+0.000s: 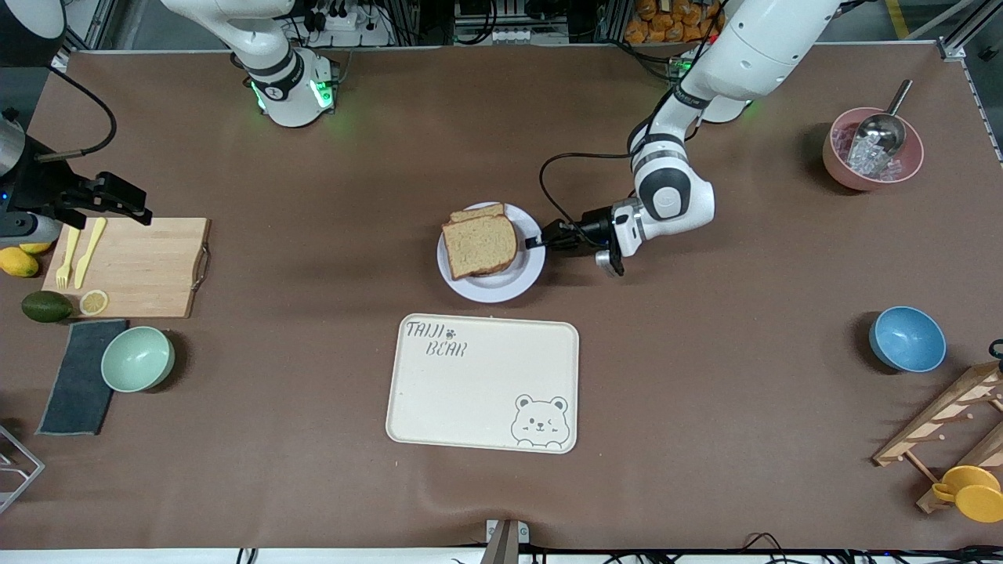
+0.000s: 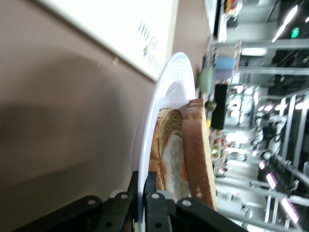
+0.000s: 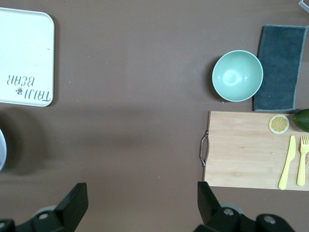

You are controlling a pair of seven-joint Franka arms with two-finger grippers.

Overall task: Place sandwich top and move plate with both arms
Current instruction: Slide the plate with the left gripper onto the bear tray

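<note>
The plate, now held above the table, will go down from my left gripper onto the cream tray (image 1: 476, 379), between the tray's lettering and the bear.
The lavender-grey plate (image 1: 526, 276) is held above the table, farther from the front camera than the cream tray. On it the sandwich top (image 1: 479, 244) lies over a lower bread slice (image 1: 476, 212) that peeks out. In the left wrist view the top slice (image 2: 198, 159) covers a fried egg (image 2: 174, 166). My left gripper (image 1: 537, 241) is shut on the plate's rim (image 2: 166, 92) at the edge toward the left arm's end, one finger above and one below (image 2: 145, 188). My right gripper (image 1: 125, 202) is open and empty (image 3: 142, 203), up over the table beside the cutting board.
The cream bear tray (image 1: 483, 382) lies just nearer the camera than the plate. A wooden cutting board (image 1: 133, 266) with yellow cutlery, a green bowl (image 1: 138, 358) and a dark cloth (image 1: 78, 376) are at the right arm's end. A pink bowl (image 1: 871, 149) and blue bowl (image 1: 907, 338) are at the left arm's end.
</note>
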